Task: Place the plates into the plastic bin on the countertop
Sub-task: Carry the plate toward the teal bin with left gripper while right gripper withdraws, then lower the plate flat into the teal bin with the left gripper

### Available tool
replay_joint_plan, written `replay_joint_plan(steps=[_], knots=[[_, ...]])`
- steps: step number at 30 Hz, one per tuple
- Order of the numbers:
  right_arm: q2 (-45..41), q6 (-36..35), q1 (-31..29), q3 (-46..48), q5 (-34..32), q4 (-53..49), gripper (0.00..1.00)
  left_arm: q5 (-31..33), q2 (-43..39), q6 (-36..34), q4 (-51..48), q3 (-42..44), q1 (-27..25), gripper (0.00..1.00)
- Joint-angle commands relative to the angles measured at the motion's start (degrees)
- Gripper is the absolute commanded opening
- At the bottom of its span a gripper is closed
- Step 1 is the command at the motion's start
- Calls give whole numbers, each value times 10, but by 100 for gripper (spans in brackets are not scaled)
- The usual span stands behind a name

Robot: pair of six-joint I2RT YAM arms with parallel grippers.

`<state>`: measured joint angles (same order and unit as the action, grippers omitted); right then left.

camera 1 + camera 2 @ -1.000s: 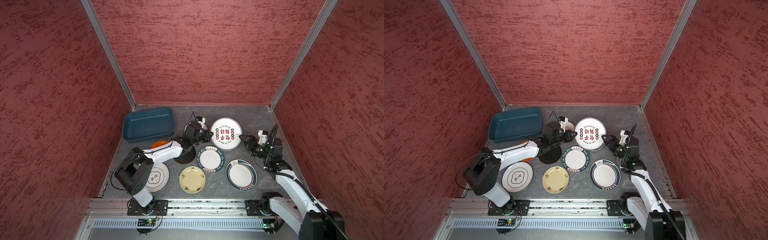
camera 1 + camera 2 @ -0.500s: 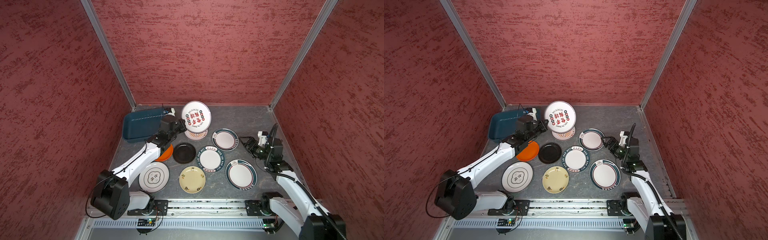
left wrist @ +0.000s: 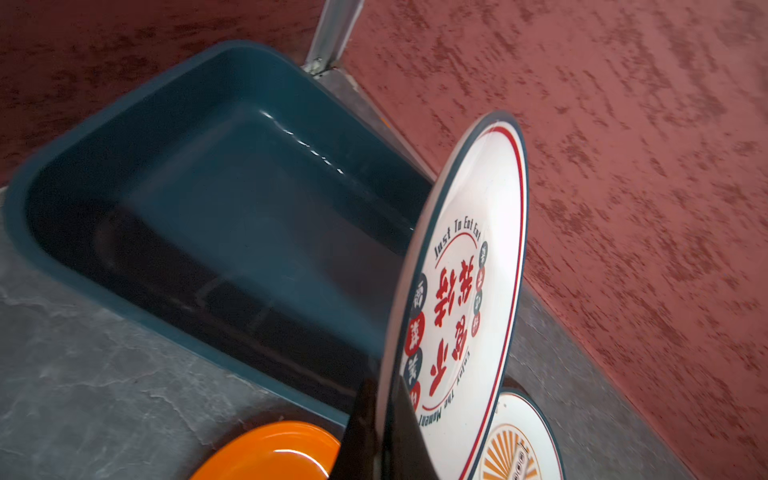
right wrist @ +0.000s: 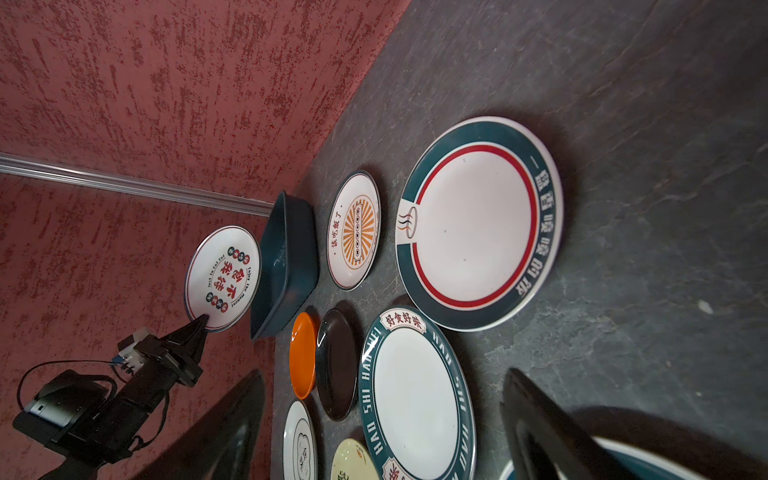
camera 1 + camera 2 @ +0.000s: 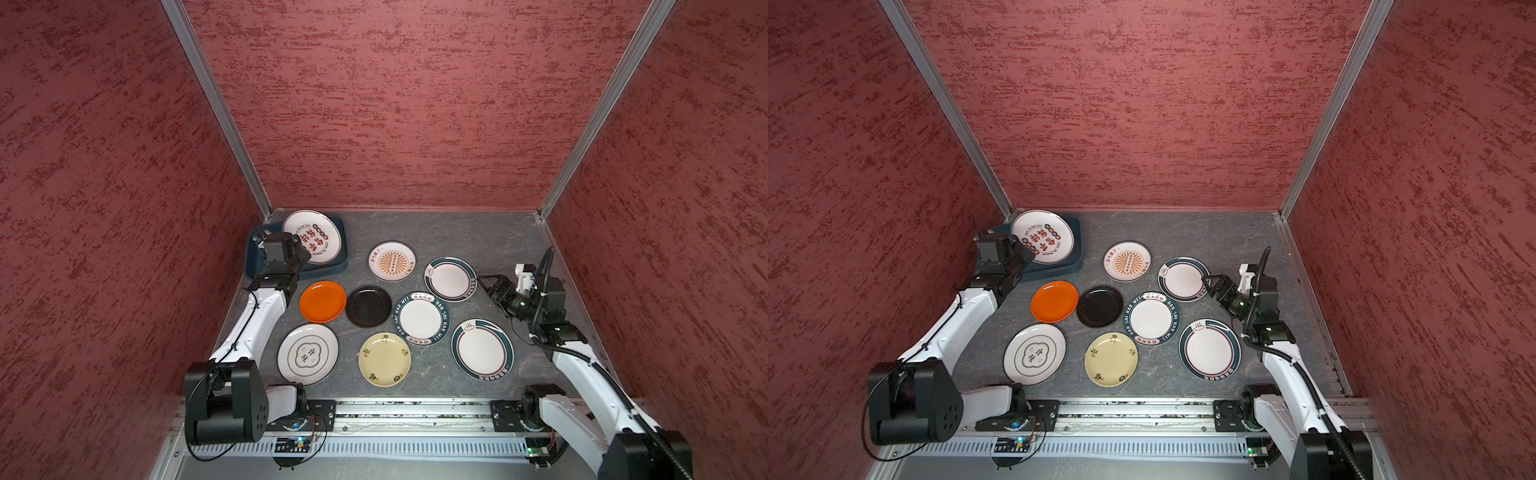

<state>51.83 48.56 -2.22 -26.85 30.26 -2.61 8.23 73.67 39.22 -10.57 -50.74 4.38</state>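
My left gripper is to set down the white plate on the teal bin's bottom (image 5: 316, 249) (image 3: 368, 296). It will let go at the end nearest the sunburst plate.
My left gripper (image 5: 305, 253) (image 3: 380, 399) is shut on the rim of a white plate with red characters (image 5: 312, 237) (image 5: 1042, 237) (image 3: 465, 291). It holds the plate tilted over the right end of the teal plastic bin (image 5: 324, 271) (image 3: 108, 141), whose floor looks bare. The right wrist view shows this plate (image 4: 224, 278) raised above the bin (image 4: 286, 257). Several plates lie on the countertop (image 5: 457, 232). My right gripper (image 5: 486, 284) (image 4: 384, 374) hangs open and empty beside a teal-rimmed plate (image 5: 450, 278).
On the counter lie an orange plate (image 5: 322, 301), a black one (image 5: 368, 306), a sunburst one (image 5: 391, 261), a lettered teal-rimmed one (image 5: 421, 318), a larger teal-rimmed one (image 5: 482, 349), a cream-yellow one (image 5: 384, 358) and a white one (image 5: 308, 354). Red walls close in three sides.
The left arm lifted the red-character plate off the middle of the counter and swung it back left over the bin, uncovering the sunburst plate. The right gripper opened slightly wider.
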Motion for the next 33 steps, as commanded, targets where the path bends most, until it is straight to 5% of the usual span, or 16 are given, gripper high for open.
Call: replay_joint_plan(steps=[1, 12, 33], knots=[[-6, -12, -3, -22, -12, -7, 89, -3, 21, 14, 11, -28, 20, 0], [-11, -20, -3, -12, -23, -18, 90, 15, 123, -30, -31, -103, 58, 0], [-26, -25, -3, 2, -40, -55, 91, -46, 259, -57, -106, -226, 63, 7]])
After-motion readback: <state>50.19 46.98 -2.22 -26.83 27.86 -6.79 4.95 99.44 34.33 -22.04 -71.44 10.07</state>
